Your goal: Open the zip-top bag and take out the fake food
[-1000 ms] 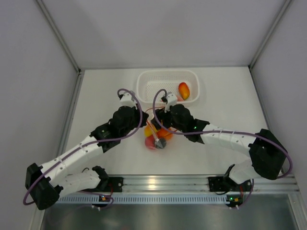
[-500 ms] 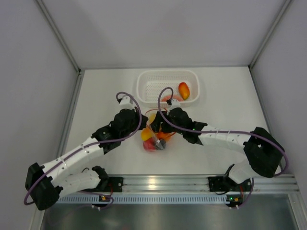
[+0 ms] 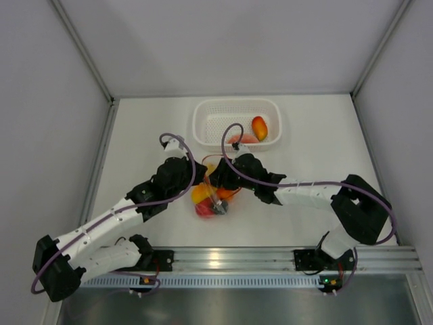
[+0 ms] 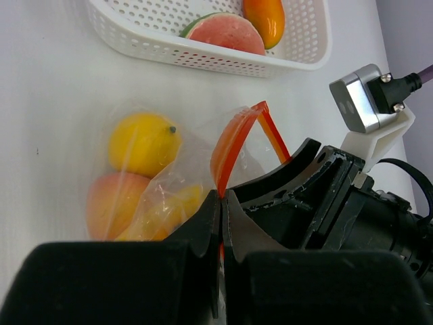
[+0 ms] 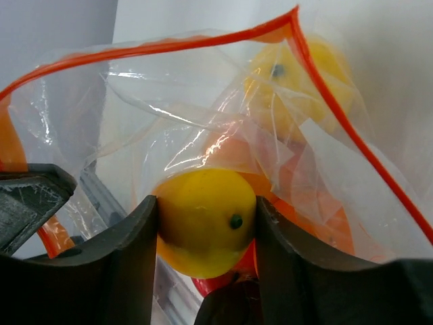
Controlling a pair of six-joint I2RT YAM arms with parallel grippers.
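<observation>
The robot's right gripper needs to put the yellow mango, still inside the open bag, down in the white basket (image 3: 241,126) beside the orange-yellow fruit, just beyond the watermelon slice.
The zip-top bag (image 3: 211,198) lies at the table's middle, its mouth pulled open. My left gripper (image 4: 221,196) is shut on the bag's orange-red zip strip (image 4: 233,145) and holds that lip up. My right gripper (image 5: 206,203) reaches into the open mouth, and both its fingers press on a yellow fake mango (image 5: 203,220). Behind it inside the bag (image 5: 203,115) are another yellow fruit (image 5: 298,74), orange pieces and a red one (image 5: 216,288). In the left wrist view a yellow fruit and a peach-coloured fruit (image 4: 108,203) show through the plastic.
A white perforated basket (image 3: 203,112) stands just beyond the bag and holds an orange-yellow fruit (image 3: 260,127) and a pink watermelon slice (image 3: 238,140). Side walls close in the table left and right. An aluminium rail runs along the near edge.
My right gripper has pushed left and nearer into the bag's mouth and closed on the yellow fruit. The left arm and the bag have shifted slightly toward the near left.
</observation>
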